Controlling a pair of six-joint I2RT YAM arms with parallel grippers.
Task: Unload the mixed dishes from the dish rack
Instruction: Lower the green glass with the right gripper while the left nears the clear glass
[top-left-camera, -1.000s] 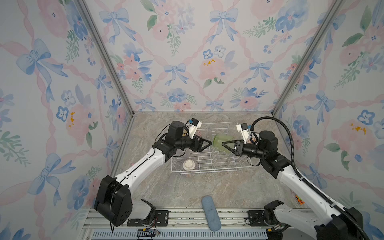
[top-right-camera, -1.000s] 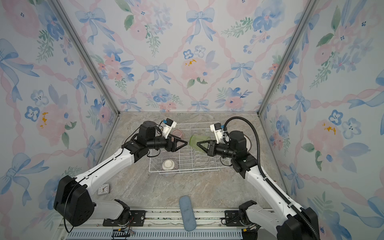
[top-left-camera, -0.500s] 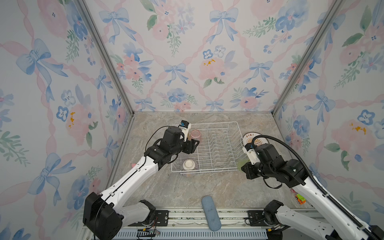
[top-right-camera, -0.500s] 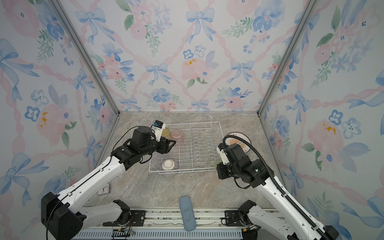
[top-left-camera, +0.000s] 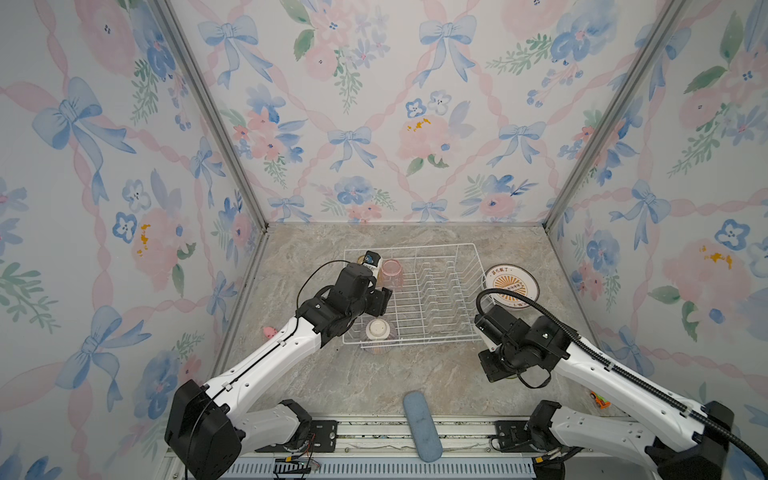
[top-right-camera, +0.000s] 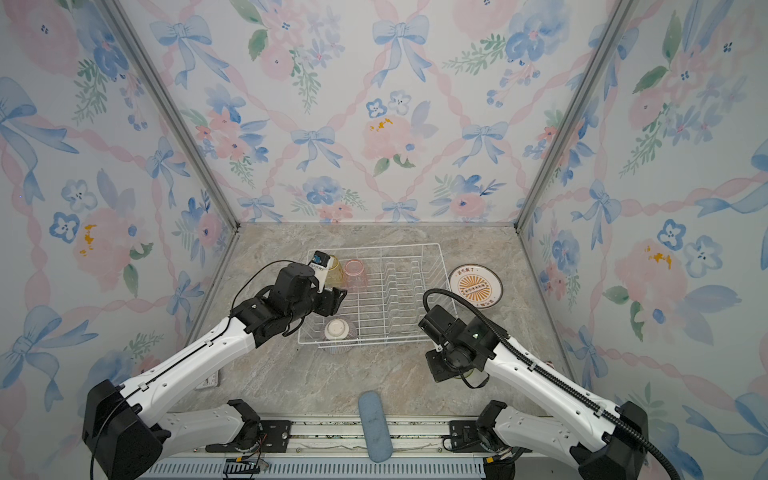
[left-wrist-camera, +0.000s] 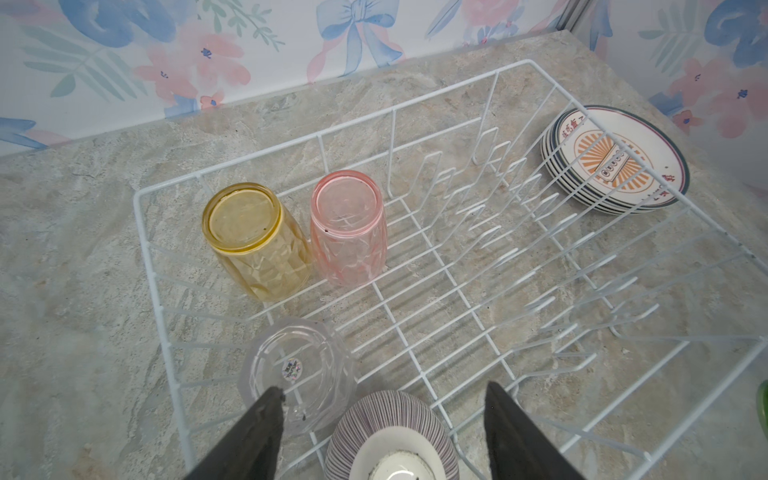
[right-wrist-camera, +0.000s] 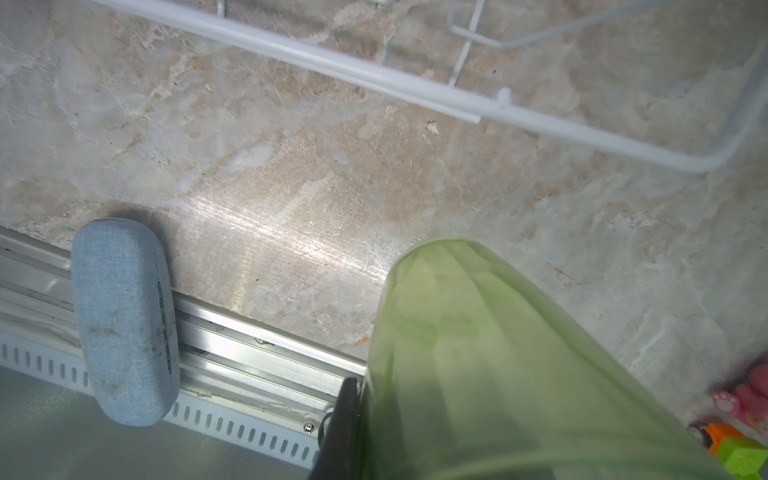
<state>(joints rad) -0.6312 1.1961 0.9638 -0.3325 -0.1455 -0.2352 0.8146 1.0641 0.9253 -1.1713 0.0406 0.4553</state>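
My right gripper is going to put the green tumbler down on the table (top-left-camera: 480, 371) (right-wrist-camera: 417, 243) just in front of the dish rack's corner.
The white wire dish rack (top-left-camera: 436, 328) holds a yellow tumbler (left-wrist-camera: 253, 237), a pink tumbler (left-wrist-camera: 348, 226), a clear tumbler (left-wrist-camera: 297, 370) and a striped bowl (left-wrist-camera: 390, 436), all upside down. My left gripper (left-wrist-camera: 384, 392) hangs open over the bowl, holding nothing. A stack of dark-rimmed plates (top-left-camera: 511, 286) lies on the table right of the rack. My right gripper (top-left-camera: 492, 370) is low over the table off the rack's front right corner. It is shut on the green tumbler (right-wrist-camera: 498, 365); one finger (right-wrist-camera: 343, 424) presses its wall, the other is hidden.
A blue-grey pad (top-left-camera: 422, 426) lies across the front rail. A small pink toy (top-left-camera: 269, 331) sits by the left wall. An orange and green toy (top-left-camera: 598, 401) lies at the front right. A white square clock (top-right-camera: 208, 380) is partly under my left arm.
The green tumbler left the rack: my right gripper carried it from over the rack to the front right and lower. My left gripper drew back to the rack's left side.
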